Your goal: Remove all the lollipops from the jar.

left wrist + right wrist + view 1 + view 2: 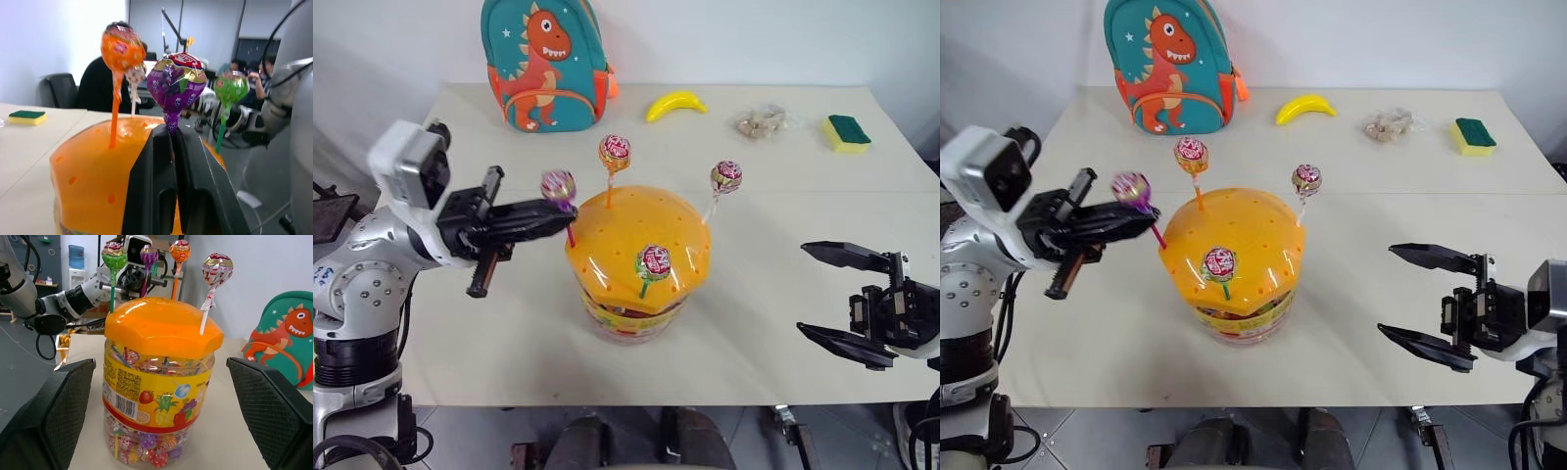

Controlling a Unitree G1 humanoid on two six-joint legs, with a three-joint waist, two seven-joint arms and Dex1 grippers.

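Note:
Next, I release the purple lollipop from my left gripper onto the bare table [402,293] beside that gripper's own arm, well away from the jar.
The jar [636,294] is a clear tub with an orange dome lid [626,230], standing at the table's middle. Four lollipops stand up from the lid: a purple-stick one [558,184] at its left edge, an orange-stick one [615,152], a white-stick one [725,176] and a green-stick one [653,261] at the front. My left gripper [570,211] reaches in from the left and is shut on the purple lollipop's [176,83] stick just under the candy. My right gripper [806,289] hangs open to the right of the jar [156,377], apart from it.
At the table's back stand a teal dinosaur backpack [543,64], a banana [675,104], a small clear bag [762,121] and a yellow-green sponge [846,133]. The table's front edge [636,399] runs just before the jar. A seated person [105,83] is beyond the table.

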